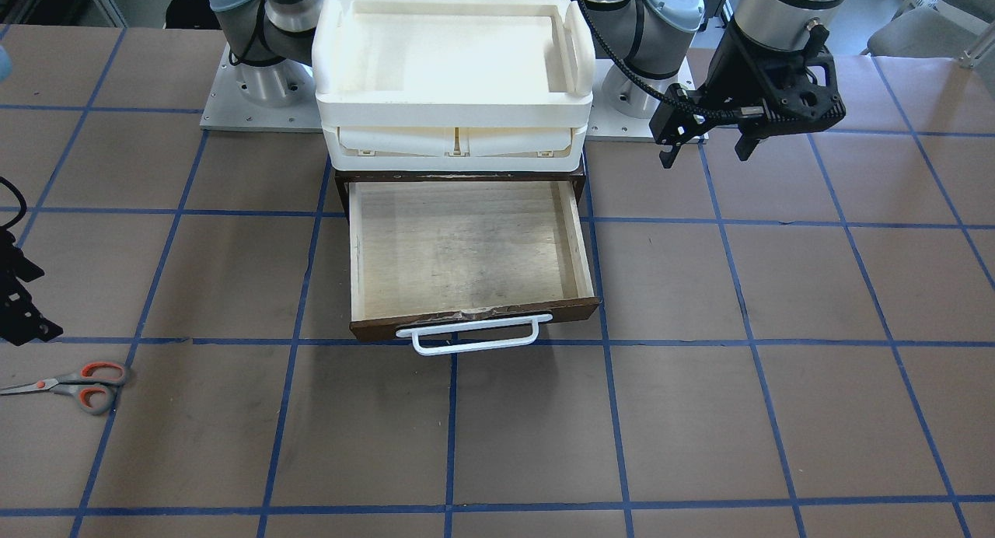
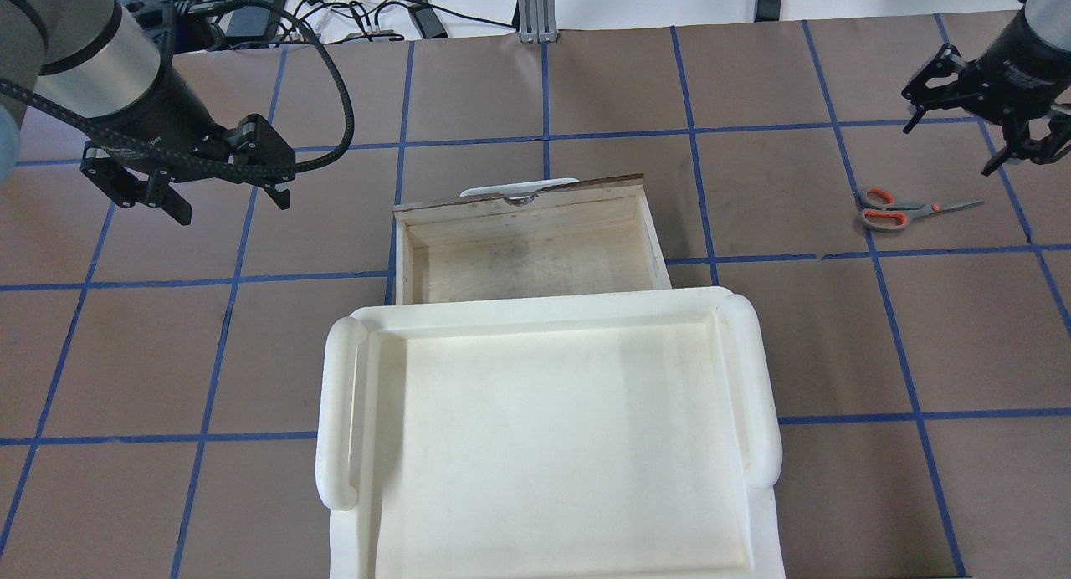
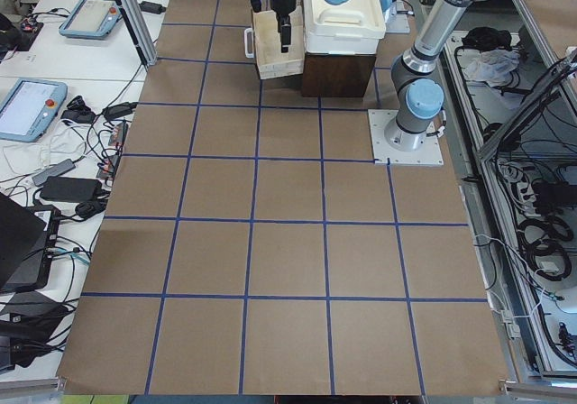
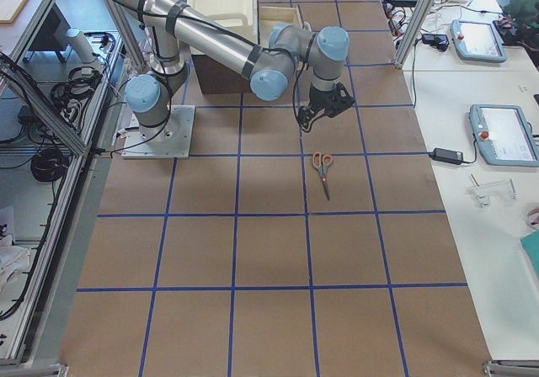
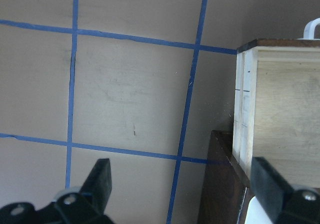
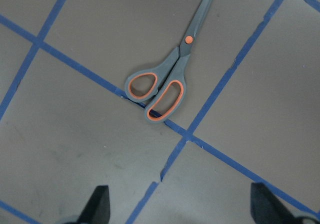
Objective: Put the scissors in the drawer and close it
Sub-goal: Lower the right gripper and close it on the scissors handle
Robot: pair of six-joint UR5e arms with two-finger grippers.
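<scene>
The robot's right gripper will grip the scissors by the narrow start of their grey handles (image 1: 64, 385) (image 6: 180, 58), between the orange screw and the handle loops.
The scissors (image 1: 78, 386) (image 2: 908, 211) (image 4: 322, 167) lie flat on the brown table, blades closed, far out on my right side. In the right wrist view the scissors (image 6: 170, 79) lie ahead of the fingers, apart from them. My right gripper (image 2: 948, 151) (image 6: 182, 204) is open and empty, hovering well above the table, short of the scissors. The drawer (image 1: 466, 242) (image 2: 535, 253) is pulled out and empty, with its white bar handle (image 1: 474, 336) facing away from me. My left gripper (image 1: 704, 157) (image 2: 232, 211) (image 5: 182, 184) is open and empty, to the left of the drawer (image 5: 285, 109).
A cream-white plastic tray stack (image 1: 455, 79) (image 2: 544, 428) sits on the dark brown cabinet that holds the drawer. The arm bases (image 1: 256, 87) stand on either side behind it. Blue tape lines grid the table.
</scene>
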